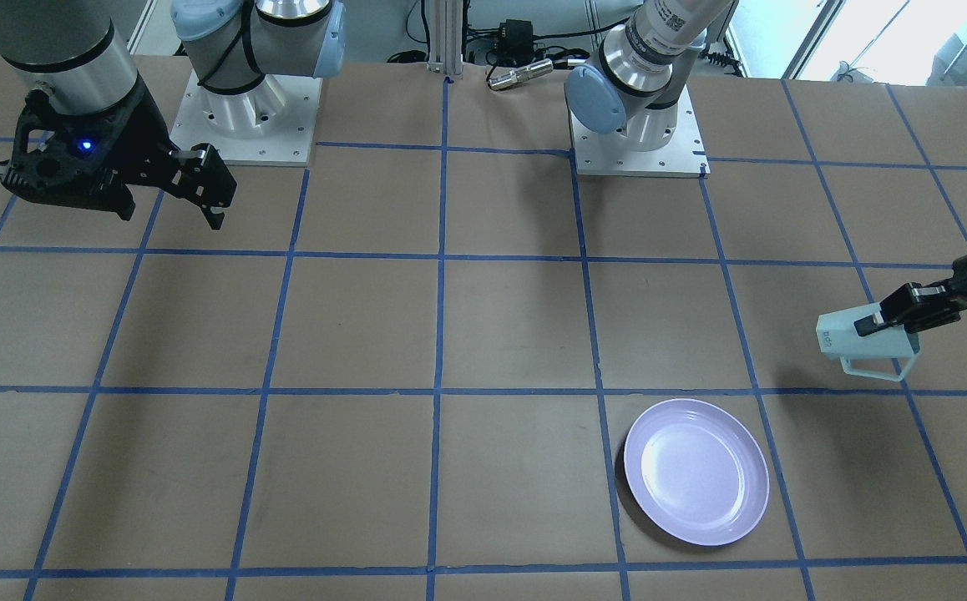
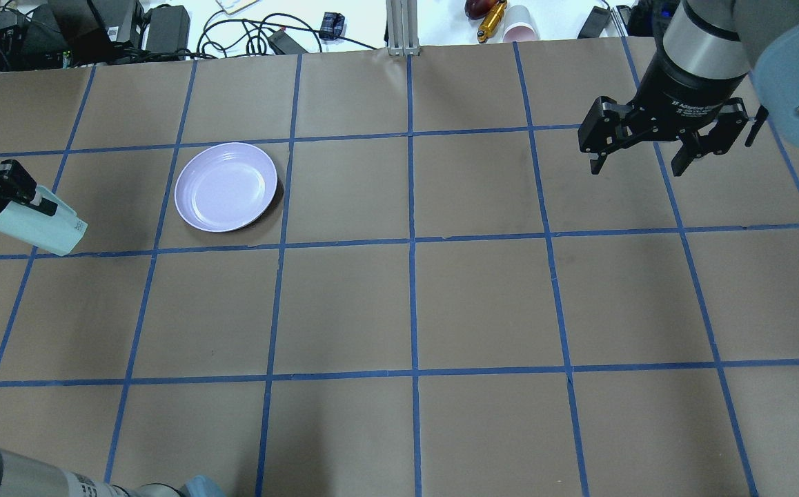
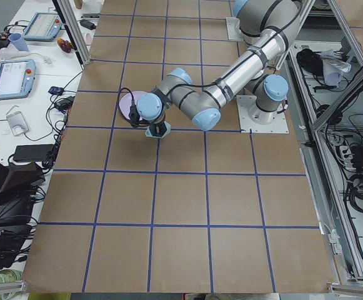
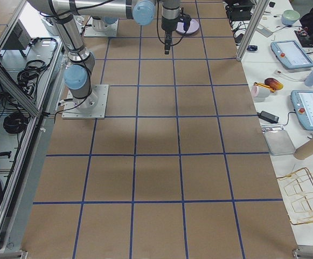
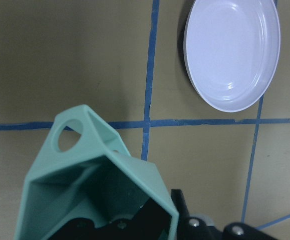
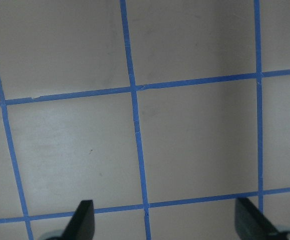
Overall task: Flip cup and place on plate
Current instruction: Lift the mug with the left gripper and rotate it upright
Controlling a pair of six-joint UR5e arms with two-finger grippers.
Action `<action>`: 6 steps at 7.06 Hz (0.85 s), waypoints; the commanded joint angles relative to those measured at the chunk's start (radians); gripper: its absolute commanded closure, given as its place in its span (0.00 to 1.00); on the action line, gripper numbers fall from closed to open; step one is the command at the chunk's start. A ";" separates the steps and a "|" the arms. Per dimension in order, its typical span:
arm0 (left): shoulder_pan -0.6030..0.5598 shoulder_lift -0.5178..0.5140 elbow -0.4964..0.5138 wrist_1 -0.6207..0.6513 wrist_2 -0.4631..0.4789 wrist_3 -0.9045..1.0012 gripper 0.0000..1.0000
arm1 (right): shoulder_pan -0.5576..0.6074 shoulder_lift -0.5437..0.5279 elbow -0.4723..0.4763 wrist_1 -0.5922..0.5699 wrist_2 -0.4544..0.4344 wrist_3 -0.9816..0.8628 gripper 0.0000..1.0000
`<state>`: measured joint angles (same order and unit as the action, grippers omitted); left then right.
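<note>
The pale mint-green cup will go down from my left gripper near the middle of the lavender plate (image 1: 692, 461) (image 5: 237, 45).
My left gripper (image 1: 893, 321) is shut on the pale mint-green cup (image 1: 863, 338), gripping its wall at the rim. The cup hangs above the table on its side, its lettered base turned toward the table's middle. It also shows in the overhead view (image 2: 41, 228) and the left wrist view (image 5: 95, 185), where its teal inside and angular handle show. The lavender plate (image 1: 696, 472) lies empty on the table, apart from the cup; it also shows in the overhead view (image 2: 225, 186) and the left wrist view (image 5: 232, 52). My right gripper (image 2: 637, 166) is open and empty, far from both.
Brown paper with a blue tape grid (image 2: 410, 241) covers the table. The two arm bases (image 1: 241, 117) stand at the robot's edge. Cables, a paper cup (image 2: 520, 31) and devices lie beyond the far edge.
</note>
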<state>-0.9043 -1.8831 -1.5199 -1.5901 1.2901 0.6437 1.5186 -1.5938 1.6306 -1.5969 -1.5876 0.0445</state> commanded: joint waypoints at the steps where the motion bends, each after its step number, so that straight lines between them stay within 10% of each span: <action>1: -0.138 0.004 0.024 0.106 0.095 -0.108 1.00 | 0.000 0.000 0.000 0.000 0.000 0.000 0.00; 6: -0.456 -0.019 -0.003 0.392 0.268 -0.229 1.00 | 0.000 0.000 0.000 0.000 0.000 0.000 0.00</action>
<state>-1.2902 -1.8937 -1.5085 -1.2643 1.5356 0.4211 1.5186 -1.5938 1.6306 -1.5969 -1.5875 0.0445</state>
